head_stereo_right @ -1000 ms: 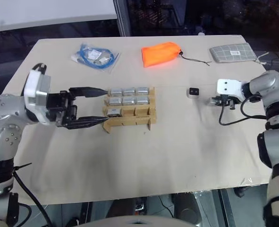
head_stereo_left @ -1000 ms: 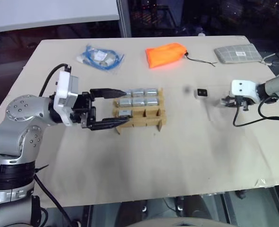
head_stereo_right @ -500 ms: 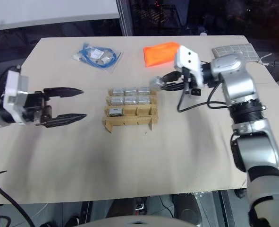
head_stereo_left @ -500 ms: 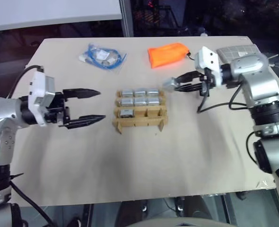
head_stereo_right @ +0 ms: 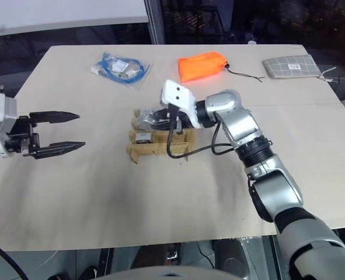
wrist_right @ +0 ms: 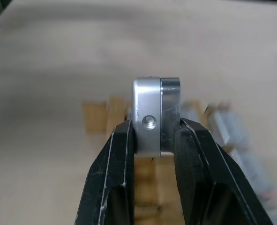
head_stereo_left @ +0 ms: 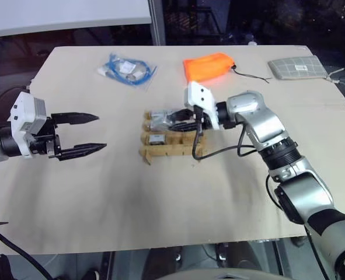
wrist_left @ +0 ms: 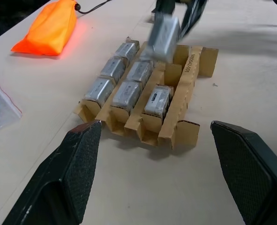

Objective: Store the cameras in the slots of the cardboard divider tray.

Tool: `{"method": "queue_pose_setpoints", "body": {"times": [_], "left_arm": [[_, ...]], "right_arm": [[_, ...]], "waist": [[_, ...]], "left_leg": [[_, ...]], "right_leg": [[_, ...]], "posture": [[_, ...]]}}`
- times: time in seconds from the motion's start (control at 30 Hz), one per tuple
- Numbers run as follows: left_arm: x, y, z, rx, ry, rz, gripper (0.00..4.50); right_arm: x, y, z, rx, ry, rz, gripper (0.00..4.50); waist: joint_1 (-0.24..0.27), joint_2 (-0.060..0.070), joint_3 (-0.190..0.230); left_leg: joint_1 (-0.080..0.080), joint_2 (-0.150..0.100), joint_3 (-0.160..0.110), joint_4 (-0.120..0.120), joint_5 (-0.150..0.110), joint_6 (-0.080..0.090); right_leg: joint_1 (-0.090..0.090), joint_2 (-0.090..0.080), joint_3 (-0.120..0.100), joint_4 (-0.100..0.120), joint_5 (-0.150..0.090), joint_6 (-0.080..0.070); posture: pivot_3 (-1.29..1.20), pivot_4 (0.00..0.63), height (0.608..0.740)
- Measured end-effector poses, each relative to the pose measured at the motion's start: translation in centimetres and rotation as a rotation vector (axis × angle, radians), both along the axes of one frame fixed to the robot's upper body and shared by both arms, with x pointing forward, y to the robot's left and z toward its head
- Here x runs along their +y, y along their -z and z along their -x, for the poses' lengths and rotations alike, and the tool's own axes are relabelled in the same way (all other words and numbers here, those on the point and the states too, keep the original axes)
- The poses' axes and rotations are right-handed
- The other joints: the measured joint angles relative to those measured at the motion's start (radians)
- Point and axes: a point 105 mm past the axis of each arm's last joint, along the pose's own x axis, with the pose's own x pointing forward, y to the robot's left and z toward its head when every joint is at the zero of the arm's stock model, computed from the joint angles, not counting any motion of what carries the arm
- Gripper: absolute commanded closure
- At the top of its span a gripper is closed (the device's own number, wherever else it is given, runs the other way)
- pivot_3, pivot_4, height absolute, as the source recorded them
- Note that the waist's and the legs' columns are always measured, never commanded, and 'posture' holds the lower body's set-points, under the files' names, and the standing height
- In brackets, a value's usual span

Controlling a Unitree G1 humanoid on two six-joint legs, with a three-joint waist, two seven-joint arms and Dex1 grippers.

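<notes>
I will let go of the camera, now held just above the tray's far rows, with my right gripper in the tray's nearest row, in the slot (head_stereo_left: pixel 173 137) beside the camera sitting there.
The cardboard divider tray (head_stereo_left: pixel 171 153) sits mid-table with several silver-grey cameras (wrist_left: pixel 124 93) in its far slots and one (head_stereo_left: pixel 154 139) in the third row. My right gripper (wrist_right: pixel 154 126) is shut on another camera (wrist_right: pixel 155 119), which it holds just above the tray's far rows (wrist_left: pixel 164 41). Its arm reaches in from the right (head_stereo_left: pixel 171 121). My left gripper (head_stereo_left: pixel 82 133) stands open to the left of the tray, well apart from it, with nothing between its fingers (wrist_left: pixel 79 168).
An orange pouch (head_stereo_left: pixel 206 66) lies behind the tray. A bag of blue cable (head_stereo_left: pixel 125 70) is at the far left and a grey checked pouch (head_stereo_left: pixel 298 67) at the far right. Bare tabletop lies in front of the tray.
My right arm has swung left from the table's right side, bringing a camera over the tray. My left gripper has drawn back leftward from the tray, still open.
</notes>
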Motion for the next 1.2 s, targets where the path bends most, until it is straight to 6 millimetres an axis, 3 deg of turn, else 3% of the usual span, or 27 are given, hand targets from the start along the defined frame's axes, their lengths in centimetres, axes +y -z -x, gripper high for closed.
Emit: {"method": "queue_pose_setpoints", "body": {"times": [0.27, 0.47, 0.87, 0.9, 1.03, 1.1, 1.2], "left_arm": [[0.0, 0.0, 0.0, -0.003, 0.003, 0.003, 0.61], [-0.2, 0.0, 0.0, -0.005, 0.009, 0.006, 0.61], [-0.3, 0.3, 0.1, 0.003, 0.010, 0.013, 0.61], [-0.4, 0.3, 0.1, 0.001, 0.013, 0.013, 0.61], [-0.5, 0.3, 0.1, -0.001, 0.018, 0.011, 0.61], [-0.5, 0.3, 0.1, 0.000, 0.018, 0.011, 0.61], [-0.5, 0.3, 0.1, 0.002, 0.018, 0.012, 0.61]], "right_arm": [[-0.4, 2.4, -1.2, -0.010, 0.043, 0.040, 3.84], [-0.3, 2.5, -1.3, -0.078, 0.013, 0.076, 3.84], [-0.4, 2.7, -0.8, -0.047, -0.023, 0.098, 3.84], [-0.4, 2.8, -0.8, -0.045, -0.022, 0.103, 2.81], [-0.7, 3.1, -0.9, -0.035, -0.006, 0.113, 0.88], [-0.8, 3.2, -1.0, -0.034, -0.003, 0.115, 0.13], [-0.8, 3.2, -1.0, -0.033, 0.001, 0.115, 0.05]], "waist": [[-0.005, 0.000, 0.000], [-0.004, 0.000, 0.000], [-0.004, 0.000, 0.000], [-0.004, 0.000, 0.000], [-0.004, 0.000, 0.000], [-0.004, 0.000, 0.000], [-0.004, 0.000, 0.000]], "left_leg": [[0.000, 0.000, 0.000, 0.000, 0.000, 0.000], [0.000, 0.000, 0.000, 0.000, 0.000, 0.000], [0.000, 0.000, -0.001, 0.000, 0.000, 0.000], [0.000, 0.000, -0.001, 0.000, 0.000, 0.000], [0.000, 0.000, -0.001, 0.000, 0.000, 0.000], [0.000, 0.000, -0.001, 0.000, 0.000, 0.000], [0.000, 0.000, -0.001, 0.000, 0.000, 0.000]], "right_leg": [[0.000, 0.000, 0.000, 0.000, 0.000, 0.000], [0.000, 0.000, 0.000, 0.000, 0.000, 0.000], [0.000, 0.000, 0.000, 0.000, 0.000, 0.000], [0.000, 0.000, 0.000, 0.000, 0.000, 0.000], [0.000, 0.000, 0.000, 0.000, 0.000, 0.000], [0.000, 0.000, 0.000, 0.000, 0.000, 0.000], [0.000, 0.000, 0.000, 0.000, 0.000, 0.000]], "posture": [[0.00, 0.150, 0.740], [0.00, 0.150, 0.740], [0.00, 0.150, 0.740], [0.00, 0.150, 0.740], [0.00, 0.150, 0.740], [0.00, 0.150, 0.740], [0.00, 0.150, 0.740]]}}
